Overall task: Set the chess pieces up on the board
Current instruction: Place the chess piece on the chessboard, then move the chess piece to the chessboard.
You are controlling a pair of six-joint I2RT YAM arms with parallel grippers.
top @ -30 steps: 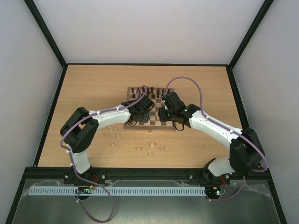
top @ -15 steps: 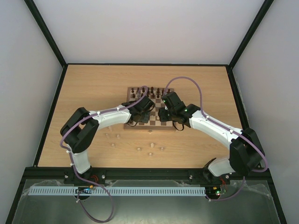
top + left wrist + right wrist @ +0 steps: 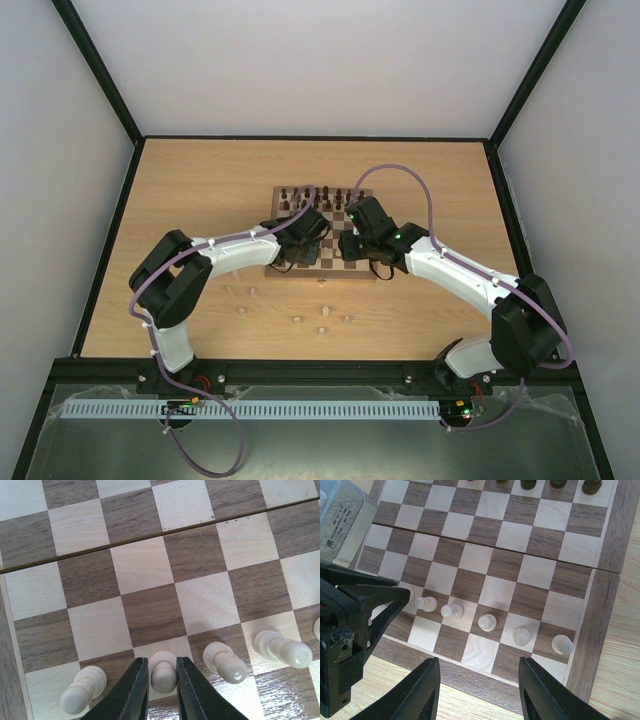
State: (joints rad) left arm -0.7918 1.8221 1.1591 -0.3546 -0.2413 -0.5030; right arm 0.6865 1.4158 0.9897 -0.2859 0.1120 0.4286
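Observation:
The cream pawn next to this centred one stands at the edge of its dark square, so the robot's left gripper needs to take that pawn and slide it to the square's middle (image 3: 113, 678).
The board (image 3: 333, 222) lies mid-table, and both grippers hover over its near side. My left gripper (image 3: 161, 661) is shut on the head of a cream pawn (image 3: 163, 677), which stands upright on a light square in the second row from the near edge. Two more cream pawns (image 3: 84, 689) (image 3: 225, 661) stand on either side of it. My right gripper (image 3: 478, 660) stands open above the board's near border with nothing between its fingers. A row of cream pawns (image 3: 487, 622) runs just beyond it. In the top view the left gripper (image 3: 305, 245) and right gripper (image 3: 352, 245) almost meet.
Several loose cream pieces (image 3: 297, 319) lie on the wooden table between the board and the arm bases. Dark pieces (image 3: 320, 195) line the board's far rows. The left arm's housing (image 3: 340, 645) fills the left side of the right wrist view.

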